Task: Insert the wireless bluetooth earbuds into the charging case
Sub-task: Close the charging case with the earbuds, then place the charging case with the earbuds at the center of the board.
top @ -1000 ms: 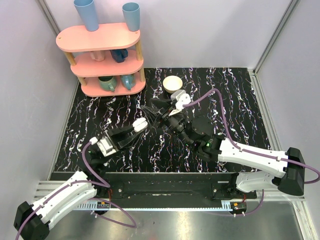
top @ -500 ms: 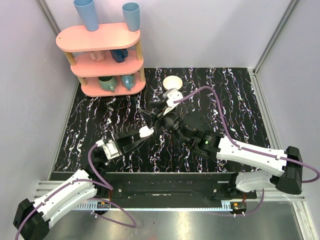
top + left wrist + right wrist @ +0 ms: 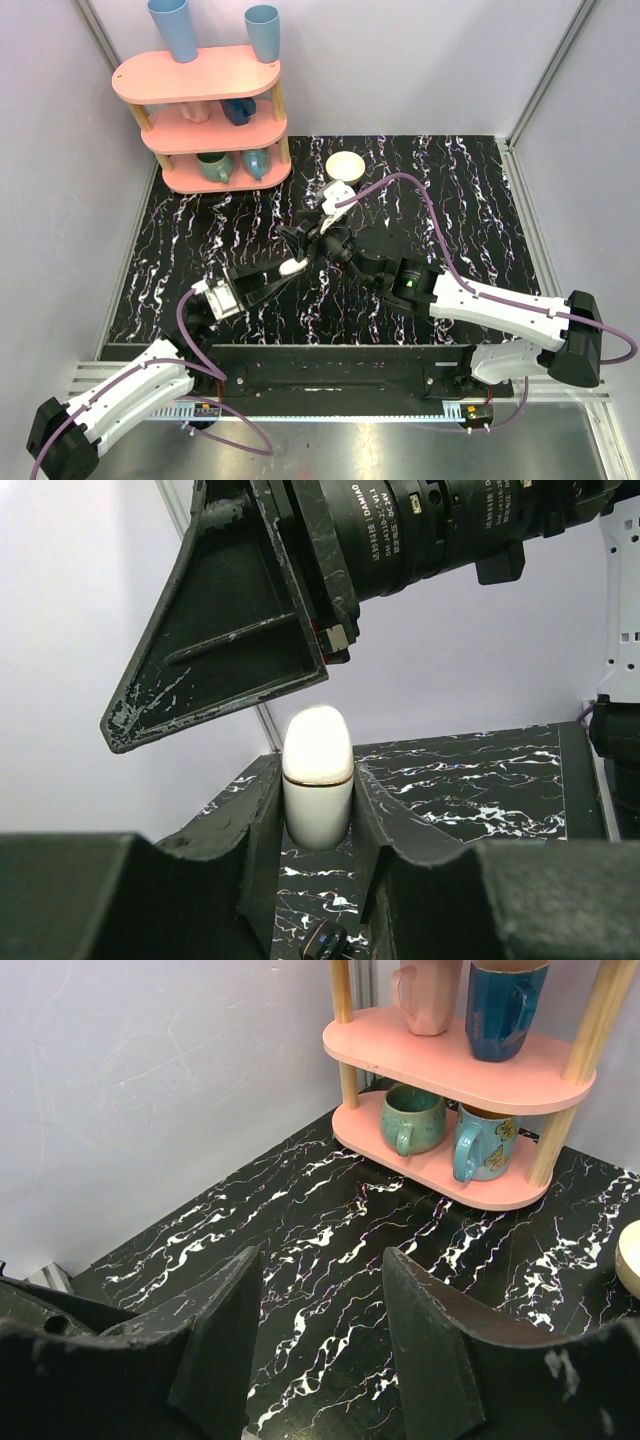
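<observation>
My left gripper will release the white charging case on the marble table (image 3: pixel 335 273) beside the black charging case. The white case is still held above the table.
My left gripper (image 3: pixel 284 269) is shut on the white charging case (image 3: pixel 293 265) and holds it above the table. In the left wrist view the case (image 3: pixel 318 775) stands upright between the fingers (image 3: pixel 255 820), a thin seam line round its upper part. My right gripper (image 3: pixel 299 238) is open and empty, just beyond and above the case. One of its black fingers (image 3: pixel 225 630) hangs over the case in the left wrist view. In the right wrist view nothing is between its fingers (image 3: pixel 215 1345), only marble table. The earbuds are not in view.
A pink shelf (image 3: pixel 205 110) with mugs stands at the back left and also shows in the right wrist view (image 3: pixel 450 1070). A round white bowl (image 3: pixel 345 165) sits behind the right gripper. A black charging case (image 3: pixel 325 943) lies on the table under the left gripper.
The left gripper has carried the case a little nearer and to the right. The right gripper has swung left and now hangs over the case.
</observation>
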`<state>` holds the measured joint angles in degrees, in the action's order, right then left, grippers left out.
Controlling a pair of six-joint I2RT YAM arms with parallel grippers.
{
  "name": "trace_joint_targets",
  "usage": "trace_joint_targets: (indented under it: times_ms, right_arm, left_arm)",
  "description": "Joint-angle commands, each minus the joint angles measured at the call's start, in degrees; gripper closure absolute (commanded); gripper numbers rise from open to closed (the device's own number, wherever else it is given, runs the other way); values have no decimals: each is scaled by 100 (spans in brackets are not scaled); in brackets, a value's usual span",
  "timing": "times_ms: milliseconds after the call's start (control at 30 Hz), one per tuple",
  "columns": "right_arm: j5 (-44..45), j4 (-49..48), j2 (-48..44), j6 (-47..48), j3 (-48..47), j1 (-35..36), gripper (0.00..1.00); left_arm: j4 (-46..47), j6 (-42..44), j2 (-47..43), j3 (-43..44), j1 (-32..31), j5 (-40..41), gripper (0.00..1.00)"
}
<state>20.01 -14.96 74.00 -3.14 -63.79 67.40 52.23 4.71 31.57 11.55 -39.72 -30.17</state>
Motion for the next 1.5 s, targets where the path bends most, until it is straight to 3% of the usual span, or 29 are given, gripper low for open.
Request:
trace_joint_targets:
  times_ms: [0, 300, 467, 600, 867, 1067, 1267, 1400, 1467]
  right_arm:
    - [47, -86, -140, -55, -99, 19, 41]
    - [502, -209, -298, 23, 51, 19, 41]
    - [1188, -209, -316, 226, 174, 19, 37]
    - [2082, -191, -412, 121, 322, 10, 30]
    - [2806, -411, -913, -38, 885, -113, 18]
    - [3053, -411, -1194, 173, 1026, -165, 16]
    - [3079, -130, -1326, 217, 1044, -227, 16]
    - [3044, -121, -1431, 164, 1140, -262, 16]
    - [3035, -51, -1476, 121, 1158, -288, 15]
  left_arm:
    - [288, 109, -11, 225, -9, 3, 100]
    - [96, -303, -55, 303, -9, 476, 100]
    - [-1512, -1479, -116, 795, 0, 2207, 100]
    - [-2031, -1622, 6, 1024, 0, 2331, 100]
    - [-1900, -2272, 340, 954, 35, 2613, 100]
    - [-1506, -3072, 1105, 893, 254, 2219, 100]
    - [-1058, -4231, 2569, 1121, 843, 962, 100]
    - [784, -5409, 3521, 796, 1116, 390, 100]
    - [938, -5638, 3907, 892, 1116, 276, 100]
